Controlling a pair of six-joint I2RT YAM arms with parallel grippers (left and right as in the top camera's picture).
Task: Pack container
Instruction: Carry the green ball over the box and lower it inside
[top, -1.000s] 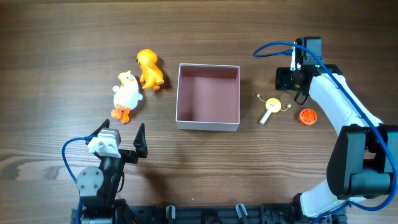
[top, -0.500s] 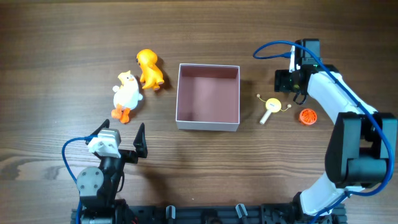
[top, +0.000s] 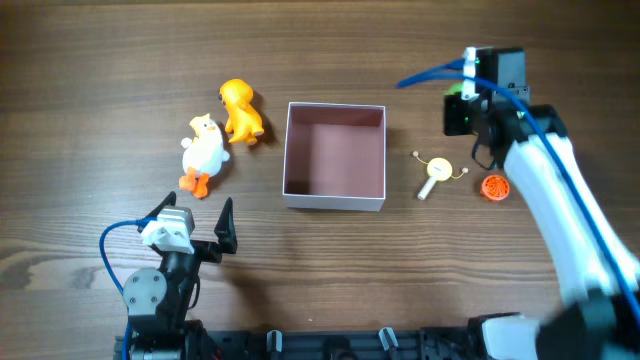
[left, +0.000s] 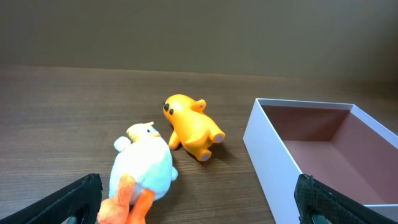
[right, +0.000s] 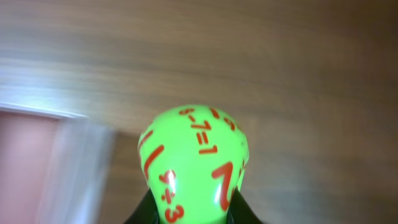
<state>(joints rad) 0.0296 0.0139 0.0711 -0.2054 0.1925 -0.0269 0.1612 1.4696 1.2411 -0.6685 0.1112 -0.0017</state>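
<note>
The green toy, now held beside the container, will be let go by my right gripper on the container's pink bottom, close to the container's far side (top: 350, 137).
The container (top: 335, 150), a square white-walled box with a dusty-pink inside, stands empty at the table's middle. My right gripper (top: 466, 112) hangs to its right, shut on a bright green rounded toy (right: 194, 158) printed with red numbers. The black fingers (right: 142, 213) clamp the toy's lower sides. In the blurred right wrist view, the container's wall (right: 81, 165) shows at the left edge. My left gripper (top: 192, 228) rests open near the front left, nothing between its fingers (left: 79, 196). It faces the white duck and the orange animal figure.
A white duck with orange feet (top: 204, 150) and an orange animal figure (top: 240, 110) lie left of the container. A small yellow toy on a stick (top: 436, 172) and an orange round piece (top: 494, 186) lie to its right, under the right arm.
My right gripper has shut on the green toy and risen from the table, shifting slightly toward the far edge. The left arm has not moved.
</note>
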